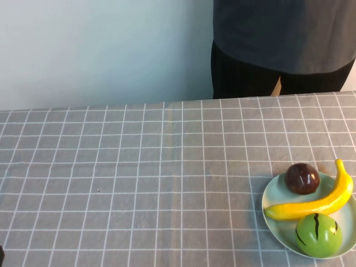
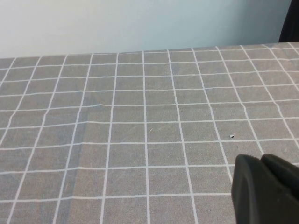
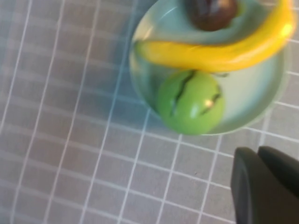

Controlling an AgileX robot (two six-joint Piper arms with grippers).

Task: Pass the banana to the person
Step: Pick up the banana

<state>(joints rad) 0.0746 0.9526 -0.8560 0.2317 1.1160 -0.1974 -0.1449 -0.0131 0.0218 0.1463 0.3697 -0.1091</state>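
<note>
The banana's middle [image 1: 328,205] [image 3: 223,57], between the green fruit and the dark red-brown fruit, is the spot my right gripper needs to go to next, and I need to close it there.
The yellow banana [image 1: 311,206] lies across a pale green plate [image 1: 267,196] at the table's right front, and it also shows in the right wrist view [image 3: 219,49]. The person [image 1: 278,39] stands behind the table's far right edge in a dark grey shirt and black trousers; no hand shows. My right gripper [image 3: 258,151] is shut and empty, hovering above the cloth just short of the plate [image 3: 252,105]. My left gripper [image 2: 261,161] is shut and empty over bare cloth on the left side. Only a small dark tip of my left gripper shows in the high view.
A round green fruit [image 1: 318,235] and a dark red-brown round fruit [image 1: 302,178] share the plate with the banana, one on each side of it; both also show in the right wrist view, green [image 3: 190,102] and dark [image 3: 212,11]. A grey checked cloth [image 1: 139,178] covers the table.
</note>
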